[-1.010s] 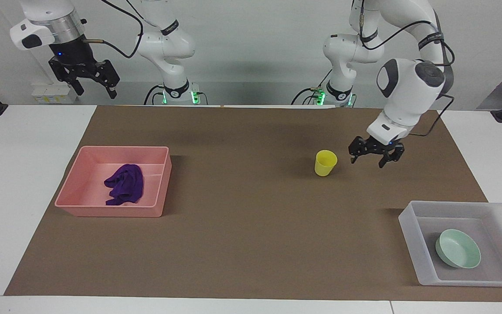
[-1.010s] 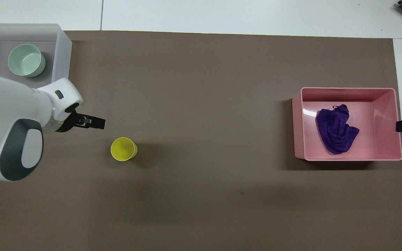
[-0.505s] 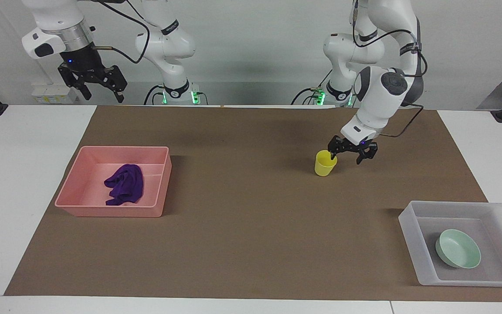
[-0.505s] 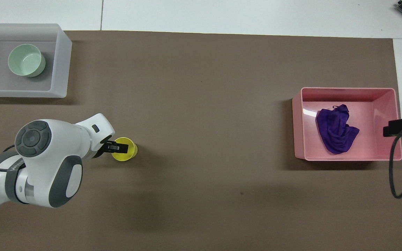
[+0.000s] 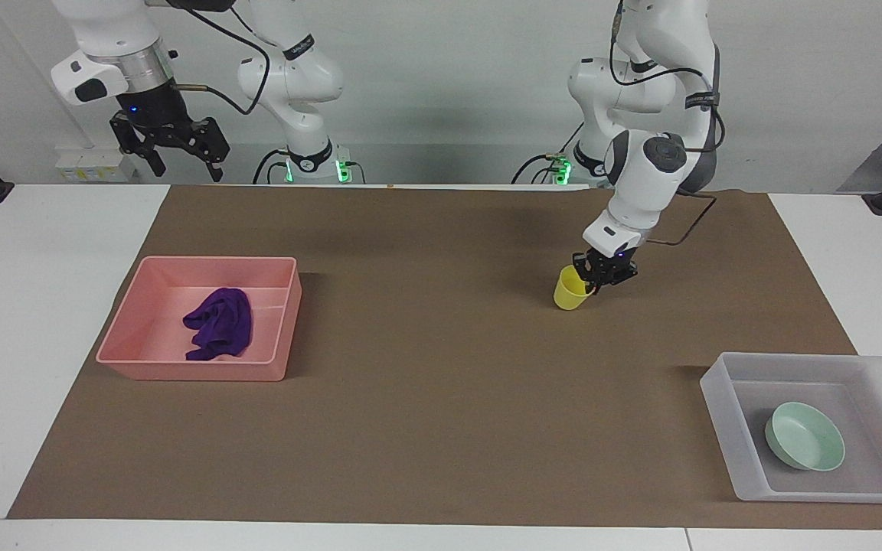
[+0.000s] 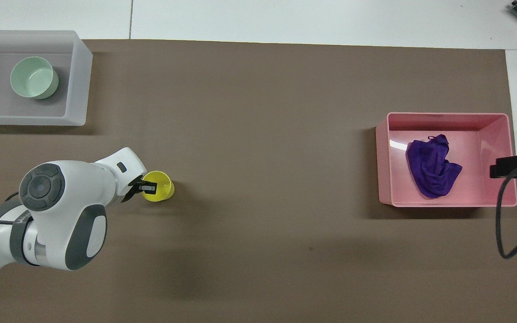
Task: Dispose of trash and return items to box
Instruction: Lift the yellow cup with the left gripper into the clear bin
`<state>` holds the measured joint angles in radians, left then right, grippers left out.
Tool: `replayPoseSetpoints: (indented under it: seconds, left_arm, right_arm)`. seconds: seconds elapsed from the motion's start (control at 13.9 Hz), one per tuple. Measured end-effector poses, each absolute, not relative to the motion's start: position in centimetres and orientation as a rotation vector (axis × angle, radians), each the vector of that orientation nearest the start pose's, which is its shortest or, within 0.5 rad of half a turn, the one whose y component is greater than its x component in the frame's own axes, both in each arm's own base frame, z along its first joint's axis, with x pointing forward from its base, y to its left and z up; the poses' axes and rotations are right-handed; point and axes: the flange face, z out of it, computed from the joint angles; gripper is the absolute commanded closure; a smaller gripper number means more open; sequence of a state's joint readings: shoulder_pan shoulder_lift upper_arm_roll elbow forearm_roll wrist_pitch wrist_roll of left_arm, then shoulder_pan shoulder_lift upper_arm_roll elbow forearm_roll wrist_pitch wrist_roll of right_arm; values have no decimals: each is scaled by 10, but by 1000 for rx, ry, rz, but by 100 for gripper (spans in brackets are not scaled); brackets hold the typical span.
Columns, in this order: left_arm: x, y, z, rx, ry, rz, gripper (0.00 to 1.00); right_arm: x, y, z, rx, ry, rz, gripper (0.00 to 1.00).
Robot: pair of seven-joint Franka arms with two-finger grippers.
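Note:
The yellow cup will be set free by my left gripper as I let go of it in the mint-green bowl (image 6: 25, 86) inside the translucent box.
The yellow cup (image 5: 570, 291) stands on the brown mat toward the left arm's end and leans a little. My left gripper (image 5: 599, 278) is shut on its rim, with one finger inside the cup, as the overhead view (image 6: 147, 186) shows. The cup also shows in the overhead view (image 6: 161, 190). The mint-green bowl (image 5: 805, 436) lies in the translucent box (image 5: 720, 394). The purple cloth (image 5: 217, 323) lies bunched in the pink bin (image 5: 204, 373). My right gripper (image 5: 181, 162) is open and empty, held high and waiting at the right arm's end.
The pink bin (image 6: 447, 115) and the box (image 6: 78, 76) sit at either end of the brown mat (image 5: 441, 383). The right arm's cable (image 6: 503, 224) hangs beside the bin. White table (image 5: 27, 306) borders the mat.
My left gripper swung from beside the cup onto it and closed on the rim; the cup shifted and tilted slightly. My right gripper drifted a little toward the table's middle.

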<state>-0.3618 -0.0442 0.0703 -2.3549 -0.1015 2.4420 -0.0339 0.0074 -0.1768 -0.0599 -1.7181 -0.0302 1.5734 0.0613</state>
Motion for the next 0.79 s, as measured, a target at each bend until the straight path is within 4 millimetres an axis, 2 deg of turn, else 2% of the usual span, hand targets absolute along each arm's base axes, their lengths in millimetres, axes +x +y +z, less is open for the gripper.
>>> replayPoseSetpoints:
  seconds: [0.07, 0.22, 0.43, 0.51, 0.65, 0.79]
  left_arm:
    - [495, -143, 371, -3220, 277, -221, 100]
    - [519, -119, 405, -3227, 193, -288, 100]
    - [564, -55, 468, -3207, 34, -461, 100]
    - [577, -35, 482, -3194, -12, -507, 100]
    - [607, 4, 499, -3163, -104, -574, 100]
    - [638, 40, 500, -3133, -185, -607, 100]
  right_arm:
    - [498, -32, 648, -3156, 179, -50, 0]
    - [498, -32, 648, -3156, 178, -49, 0]
    - [498, -32, 648, -3156, 178, -49, 0]
    - [498, -32, 647, -3156, 178, -48, 0]
    - [498, -32, 647, -3156, 178, -48, 0]
    - [498, -32, 647, -3156, 178, -47, 0]
